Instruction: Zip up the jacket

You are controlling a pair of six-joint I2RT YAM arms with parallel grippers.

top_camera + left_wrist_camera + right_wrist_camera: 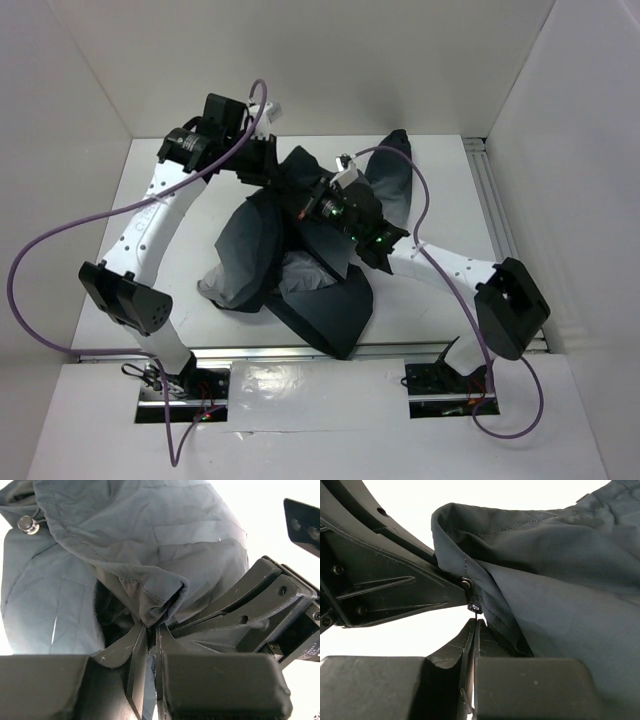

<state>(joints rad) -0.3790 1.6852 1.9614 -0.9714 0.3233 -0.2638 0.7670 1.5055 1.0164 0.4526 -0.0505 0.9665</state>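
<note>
The jacket's hem bunches at my left fingers, so next I open them and take the hem's edge [480, 592] beside the slider before zipping.
The dark jacket [310, 295] lies crumpled on the white table, with light grey lining [298, 274] showing near its middle. At its upper edge both grippers meet. My left gripper [276, 172] is shut on a fold of the jacket's hem [160, 592], pinched between its jaws [151, 627]. My right gripper [308, 194] is shut on the thin zipper pull [477, 613], just below the small slider [474, 605] on the jacket's edge [560, 580]. In the right wrist view the left gripper's finger [385, 575] sits against the slider.
White walls close in the table at the back and on both sides. An aluminium rail [490, 200] runs along the right edge. Purple cables [60, 235] loop off both arms. A round metal snap [27, 524] sits on the fabric.
</note>
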